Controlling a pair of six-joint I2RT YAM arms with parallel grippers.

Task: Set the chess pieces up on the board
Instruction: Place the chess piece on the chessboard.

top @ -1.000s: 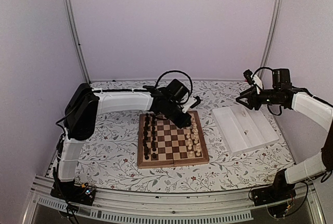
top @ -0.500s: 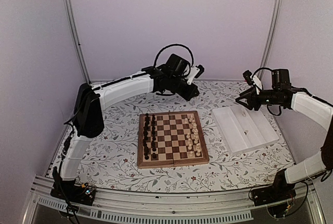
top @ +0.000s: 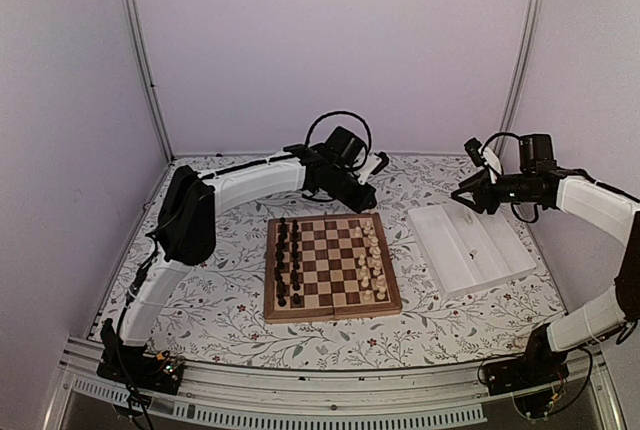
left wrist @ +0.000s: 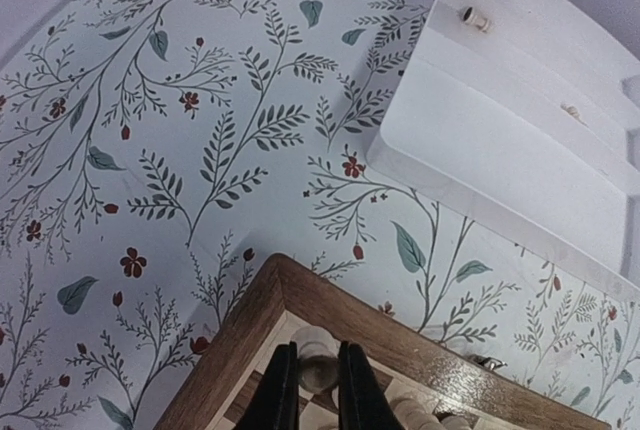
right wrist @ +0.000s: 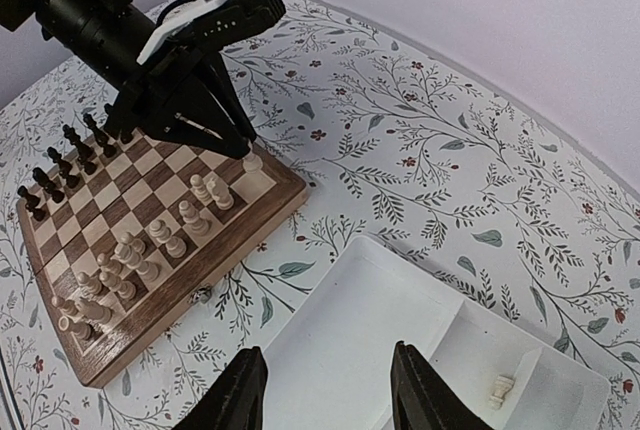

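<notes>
Next, I will let go of the cream chess piece, still held above the board, with my left gripper on the board's far corner square (top: 368, 223) (left wrist: 314, 341), next to the cream pieces.
The board (top: 330, 312) lies mid-table, with cream chess pieces (top: 372, 265) in two rows along its right side. My left gripper (top: 367, 199) hangs over the board's far right corner. In the left wrist view its fingers (left wrist: 281, 390) close on the head of a cream piece (left wrist: 317, 362) held above the corner square. The right wrist view shows that piece (right wrist: 252, 163) under the left gripper (right wrist: 243, 148). My right gripper (top: 468, 195) is open and empty above the white tray (top: 470, 250). A small cream piece (right wrist: 500, 388) lies in a tray compartment.
Dark pieces (top: 288, 260) stand in two rows on the board's left side. The tray (left wrist: 520, 150) sits right of the board and holds two small pieces (left wrist: 474, 18). The table has a floral cloth, with walls close around it.
The left gripper rose from over the board's far right, swung up and back, then came down to the far right corner. The right arm barely moved.
</notes>
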